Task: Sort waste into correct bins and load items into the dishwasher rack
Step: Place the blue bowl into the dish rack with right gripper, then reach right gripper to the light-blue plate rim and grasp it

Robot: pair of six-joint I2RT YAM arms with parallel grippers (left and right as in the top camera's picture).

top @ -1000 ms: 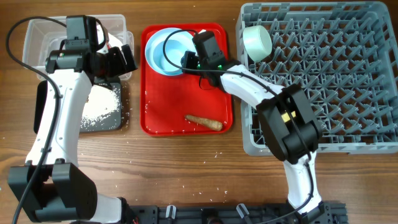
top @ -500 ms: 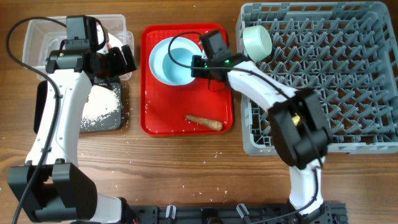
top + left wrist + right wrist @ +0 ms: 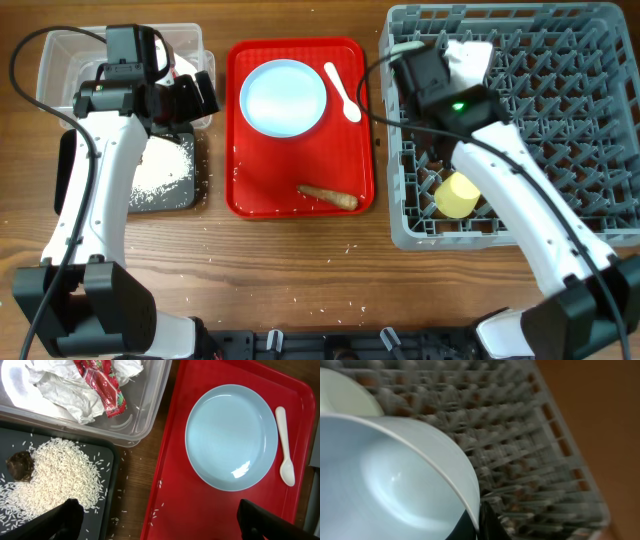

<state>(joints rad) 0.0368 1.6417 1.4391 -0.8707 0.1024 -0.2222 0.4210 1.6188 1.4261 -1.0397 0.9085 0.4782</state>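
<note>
My right gripper will release the light blue bowl in the rack point(image 3: 428, 125) between the pale green bowl and yellow cup.
My right gripper point(image 3: 452, 60) is shut on the rim of the light blue bowl point(image 3: 472, 54) and holds it tilted over the back left of the grey dishwasher rack point(image 3: 560, 120). In the right wrist view the bowl point(image 3: 395, 475) fills the left side, with the pale green bowl point(image 3: 340, 395) behind it. A yellow cup point(image 3: 457, 195) lies in the rack. The pale plate point(image 3: 285, 97), white spoon point(image 3: 343, 90) and carrot-like root point(image 3: 328, 196) lie on the red tray point(image 3: 250, 190). My left gripper point(image 3: 160, 525) is open and empty between the black tray and the red tray.
The clear tub point(image 3: 150, 405) holds the red wrapper point(image 3: 102, 385) and white tissue point(image 3: 50, 385). The black tray point(image 3: 107, 490) holds rice point(image 3: 55, 475) and a dark lump point(image 3: 20, 465). Rice grains are scattered on the wooden table point(image 3: 300, 270).
My right gripper has lifted the light blue bowl off the plate and carried it right, over the rack. The left arm has not moved.
</note>
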